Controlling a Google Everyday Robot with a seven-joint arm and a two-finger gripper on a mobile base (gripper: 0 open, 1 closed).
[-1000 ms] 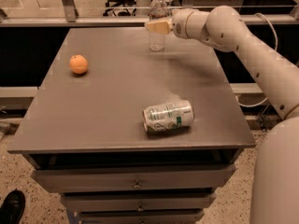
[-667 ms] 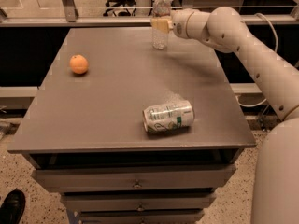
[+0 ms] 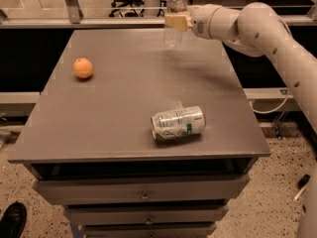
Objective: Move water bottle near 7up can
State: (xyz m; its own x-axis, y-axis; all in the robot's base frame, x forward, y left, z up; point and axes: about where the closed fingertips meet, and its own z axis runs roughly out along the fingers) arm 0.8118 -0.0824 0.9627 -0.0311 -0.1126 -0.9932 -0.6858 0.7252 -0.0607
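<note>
The robot's gripper will release the water bottle on the table (image 3: 208, 108) just behind the end of the 7up can that is nearest the robot's arm. The bottle still hangs just above the table.
The water bottle (image 3: 174, 31) is clear, upright, with a white cap, and hangs just above the far middle of the grey table (image 3: 114, 108). My gripper (image 3: 177, 21) reaches in from the right and is shut on the bottle's middle. The 7up can (image 3: 178, 123), silver with green markings, lies on its side near the table's front right, well in front of the bottle.
An orange fruit (image 3: 83, 68) sits at the table's left. Drawers (image 3: 143, 195) run under the table front. A glass rail (image 3: 99, 19) and chairs stand behind the far edge. My white arm (image 3: 267, 33) spans the right side.
The gripper has lifted the bottle off the table and carried it slightly right. The can and the orange have not moved.
</note>
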